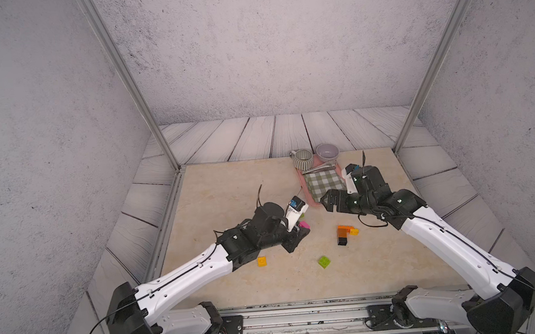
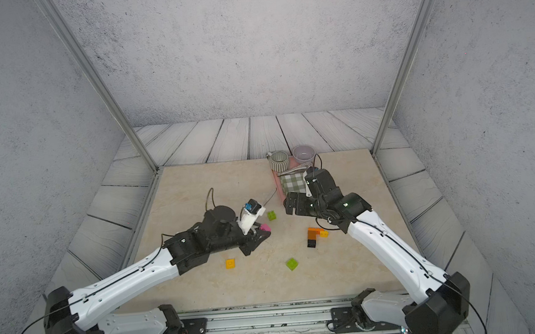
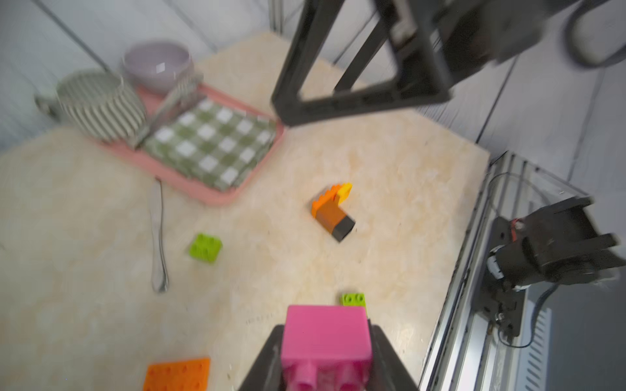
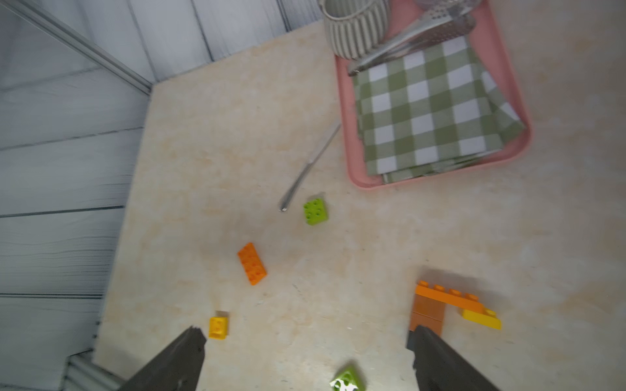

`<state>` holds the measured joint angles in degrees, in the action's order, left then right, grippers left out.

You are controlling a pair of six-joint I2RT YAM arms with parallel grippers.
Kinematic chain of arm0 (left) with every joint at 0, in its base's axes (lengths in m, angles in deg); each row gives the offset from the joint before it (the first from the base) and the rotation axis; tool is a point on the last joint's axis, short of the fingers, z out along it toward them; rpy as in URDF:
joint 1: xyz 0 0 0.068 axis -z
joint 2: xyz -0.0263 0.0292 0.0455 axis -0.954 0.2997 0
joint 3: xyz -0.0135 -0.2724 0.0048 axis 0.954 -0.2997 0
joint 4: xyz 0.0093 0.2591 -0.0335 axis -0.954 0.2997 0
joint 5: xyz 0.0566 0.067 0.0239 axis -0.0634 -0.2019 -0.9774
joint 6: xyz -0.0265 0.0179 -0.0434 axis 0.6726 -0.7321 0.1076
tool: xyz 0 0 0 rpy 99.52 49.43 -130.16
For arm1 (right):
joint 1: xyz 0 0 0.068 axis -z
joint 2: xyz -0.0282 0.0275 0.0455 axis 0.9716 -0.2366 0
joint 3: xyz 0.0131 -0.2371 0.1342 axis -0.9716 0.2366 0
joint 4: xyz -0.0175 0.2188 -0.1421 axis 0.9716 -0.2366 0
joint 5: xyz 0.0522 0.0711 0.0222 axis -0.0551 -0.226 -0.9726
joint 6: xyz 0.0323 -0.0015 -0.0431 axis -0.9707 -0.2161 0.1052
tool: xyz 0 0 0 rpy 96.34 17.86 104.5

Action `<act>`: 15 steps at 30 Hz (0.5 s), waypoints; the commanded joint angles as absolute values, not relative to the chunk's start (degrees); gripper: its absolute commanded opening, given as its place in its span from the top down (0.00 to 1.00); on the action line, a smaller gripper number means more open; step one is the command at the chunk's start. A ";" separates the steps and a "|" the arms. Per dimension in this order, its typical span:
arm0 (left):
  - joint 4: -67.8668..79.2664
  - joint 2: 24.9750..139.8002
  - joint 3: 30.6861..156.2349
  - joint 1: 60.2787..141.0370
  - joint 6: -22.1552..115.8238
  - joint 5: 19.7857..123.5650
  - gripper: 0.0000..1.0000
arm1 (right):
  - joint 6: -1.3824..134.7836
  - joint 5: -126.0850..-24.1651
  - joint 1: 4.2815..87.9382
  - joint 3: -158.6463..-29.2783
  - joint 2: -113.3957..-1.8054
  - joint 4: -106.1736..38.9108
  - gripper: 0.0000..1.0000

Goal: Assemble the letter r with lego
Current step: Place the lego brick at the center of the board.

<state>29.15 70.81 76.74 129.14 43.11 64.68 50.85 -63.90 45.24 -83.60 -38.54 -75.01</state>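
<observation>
My left gripper needs to let go of the magenta lego brick on the table (image 1: pixel 288 269) between the loose yellow brick and front lime brick.
My left gripper (image 3: pixel 327 333) is shut on a magenta lego brick (image 3: pixel 325 325) and holds it above the table; in both top views it sits near the centre (image 1: pixel 300 233). A lego stack (image 1: pixel 342 233) lies flat at centre right: a long orange brick over brown and black ones, with a yellow brick (image 4: pixel 482 316) under its overhang. My right gripper (image 4: pixel 306 338) is open and empty, raised behind the stack near the tray (image 1: pixel 326 202). Loose on the table are a long orange brick (image 4: pixel 252 264), a yellow one (image 1: pixel 262 261) and two lime ones (image 1: pixel 324 262) (image 2: pixel 272 215).
A pink tray (image 4: pixel 342 118) at the back right holds a green-checked cloth (image 4: pixel 430 111), a striped mug (image 1: pixel 303 159) and metal tongs (image 1: pixel 319 167). A lilac bowl (image 1: pixel 327 151) stands in its back end. A table knife (image 4: pixel 311 166) lies left of the tray. Metal posts stand at the back corners.
</observation>
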 commanded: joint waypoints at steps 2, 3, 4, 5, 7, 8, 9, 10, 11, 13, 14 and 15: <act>51.29 81.24 81.33 130.62 60.25 56.53 1.00 | 54.60 -53.78 45.29 -81.43 -35.92 -79.93 0.01; 52.80 84.37 82.38 130.81 61.31 57.95 1.00 | 54.10 -53.28 45.34 -81.22 -35.59 -80.38 0.02; 53.77 87.21 83.31 131.06 62.31 59.04 1.00 | 53.69 -52.88 45.32 -80.97 -35.11 -80.62 0.02; 53.62 89.38 83.55 131.96 62.90 59.05 1.00 | 53.16 -52.36 45.30 -80.59 -34.48 -80.72 0.03; 54.21 92.20 84.31 133.31 64.62 57.54 1.00 | 52.69 -52.57 45.29 -79.76 -33.24 -80.34 0.03; 54.52 93.39 84.89 133.38 65.18 57.72 1.00 | 52.38 -52.62 45.30 -79.32 -32.63 -80.29 0.03; 54.40 94.26 85.19 133.46 65.36 58.07 1.00 | 52.20 -52.66 45.37 -79.06 -32.25 -80.21 0.03; 54.65 95.47 85.60 133.60 65.60 58.04 1.00 | 52.21 -52.84 45.31 -78.61 -31.82 -80.21 0.03; 55.03 96.47 85.98 133.64 65.94 57.82 1.00 | 52.19 -52.97 45.30 -78.34 -31.64 -80.24 0.03; 55.03 98.18 86.34 133.62 66.00 58.14 1.00 | 52.18 -53.17 45.31 -78.12 -31.43 -80.58 0.03; 55.10 98.85 86.47 133.64 66.04 58.25 1.00 | 52.30 -53.50 45.34 -78.03 -31.36 -80.63 0.04; 55.06 99.68 86.46 133.60 66.16 58.43 0.98 | 52.29 -53.95 45.34 -77.86 -31.27 -80.64 0.04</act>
